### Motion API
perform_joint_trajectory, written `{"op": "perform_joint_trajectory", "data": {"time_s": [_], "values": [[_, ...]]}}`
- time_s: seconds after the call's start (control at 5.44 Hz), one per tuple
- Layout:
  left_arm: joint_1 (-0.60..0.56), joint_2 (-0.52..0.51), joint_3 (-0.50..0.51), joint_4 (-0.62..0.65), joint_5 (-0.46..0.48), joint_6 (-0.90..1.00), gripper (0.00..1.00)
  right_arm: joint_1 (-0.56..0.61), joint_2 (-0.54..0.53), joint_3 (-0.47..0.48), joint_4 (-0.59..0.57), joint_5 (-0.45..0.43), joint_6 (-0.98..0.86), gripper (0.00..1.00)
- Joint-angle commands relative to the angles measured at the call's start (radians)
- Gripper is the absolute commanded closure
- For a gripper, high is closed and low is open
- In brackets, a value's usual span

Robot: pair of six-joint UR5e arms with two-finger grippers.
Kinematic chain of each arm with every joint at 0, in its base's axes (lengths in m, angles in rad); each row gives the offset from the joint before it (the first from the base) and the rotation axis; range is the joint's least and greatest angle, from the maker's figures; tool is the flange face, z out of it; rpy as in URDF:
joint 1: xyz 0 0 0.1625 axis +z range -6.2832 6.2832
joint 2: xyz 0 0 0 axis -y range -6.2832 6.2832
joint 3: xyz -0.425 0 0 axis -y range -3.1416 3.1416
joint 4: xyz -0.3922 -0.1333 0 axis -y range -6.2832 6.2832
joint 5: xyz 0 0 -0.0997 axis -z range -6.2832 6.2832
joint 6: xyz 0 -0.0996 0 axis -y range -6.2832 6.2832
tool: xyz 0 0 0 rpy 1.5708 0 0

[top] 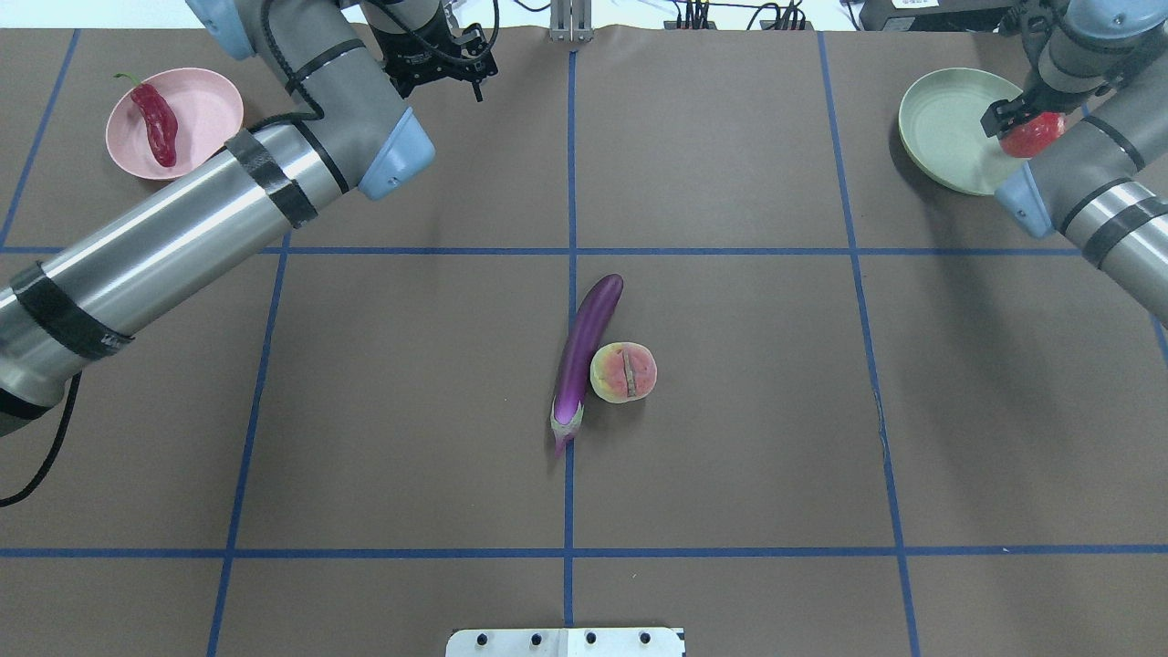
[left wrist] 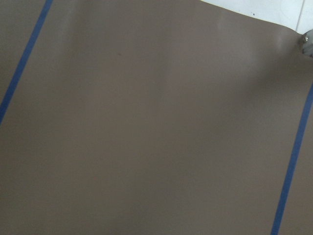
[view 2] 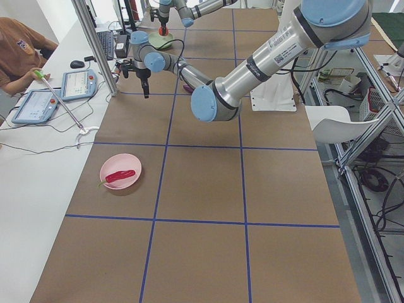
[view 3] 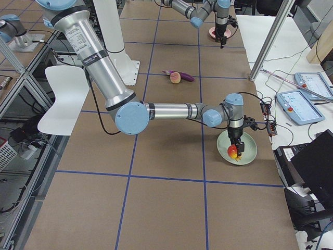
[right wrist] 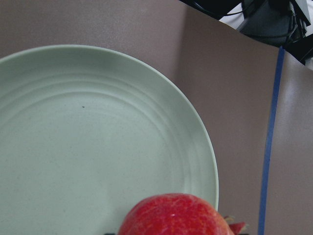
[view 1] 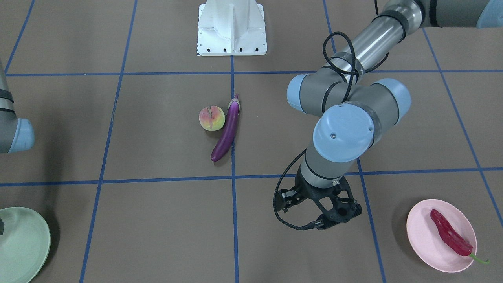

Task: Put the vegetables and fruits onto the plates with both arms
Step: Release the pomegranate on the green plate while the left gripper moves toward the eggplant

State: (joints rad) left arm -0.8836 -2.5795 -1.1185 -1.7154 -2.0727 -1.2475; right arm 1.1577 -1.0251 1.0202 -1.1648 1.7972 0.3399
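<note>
Next, my left gripper closes on the middle of the purple eggplant's body (view 1: 227,133), beside the peach.
My right gripper (top: 1024,126) is shut on the red-orange pomegranate (top: 1033,137) and holds it just above the near rim of the mint green plate (top: 944,128). The pomegranate fills the bottom of the right wrist view (right wrist: 173,215), over the plate (right wrist: 88,147). The red chili pepper (top: 157,123) lies on the pink plate (top: 208,109). My left gripper (top: 443,66) is open and empty over bare table, to the right of the pink plate. The purple eggplant (top: 587,347) and the peach (top: 623,372) lie touching at the table's middle.
The white robot base (view 1: 232,29) stands at the table's robot-side edge. Blue tape lines grid the brown table. An operator and tablets (view 2: 79,85) sit past the far edge. The left wrist view shows only bare table (left wrist: 146,127).
</note>
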Motion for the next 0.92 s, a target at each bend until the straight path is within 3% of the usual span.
{"op": "perform_joint_trajectory", "data": {"time_s": [0.0, 0.37, 0.74], "values": [[0.070, -0.001, -0.052, -0.004, 0.000, -0.030, 0.00, 0.023, 0.029, 0.015, -0.007, 0.037, 0.004, 0.00], [0.135, -0.011, -0.076, -0.003, -0.007, 0.022, 0.00, 0.085, 0.028, 0.072, -0.031, 0.312, 0.054, 0.00], [0.216, -0.025, -0.064, -0.006, 0.009, 0.115, 0.01, 0.085, 0.008, 0.177, -0.096, 0.497, 0.256, 0.00]]}}
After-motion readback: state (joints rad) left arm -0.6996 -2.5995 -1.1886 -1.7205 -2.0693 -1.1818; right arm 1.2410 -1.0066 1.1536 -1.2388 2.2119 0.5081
